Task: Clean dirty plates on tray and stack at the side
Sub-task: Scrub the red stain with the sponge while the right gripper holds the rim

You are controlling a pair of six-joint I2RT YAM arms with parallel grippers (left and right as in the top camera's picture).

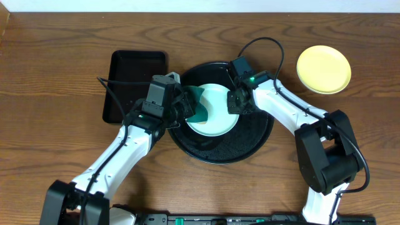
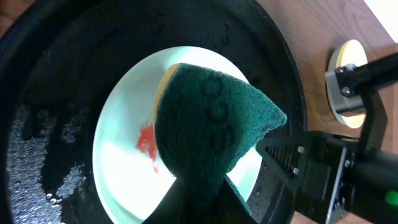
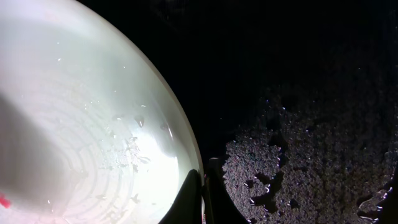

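Observation:
The robot's left gripper needs to release the dark green sponge on the middle of the pale mint-green plate (image 1: 213, 105) (image 2: 191, 118), next to the red-orange smear.
A pale mint-green plate (image 1: 217, 112) lies in the round black tray (image 1: 250, 147). It carries a red-orange smear (image 2: 147, 143). My left gripper (image 1: 187, 107) is shut on a dark green sponge (image 2: 208, 124) with a yellow backing, held over the plate's left half. My right gripper (image 1: 235, 100) is shut on the plate's right rim (image 3: 186, 149), one finger inside, one outside. A yellow plate (image 1: 323, 69) lies on the wood at the far right. A third plate is out of view.
A smaller rectangular black tray (image 1: 134, 84) stands left of the round tray. The round tray's floor is wet with droplets (image 3: 298, 162). Brown wood tabletop (image 1: 56, 94) surrounds both trays.

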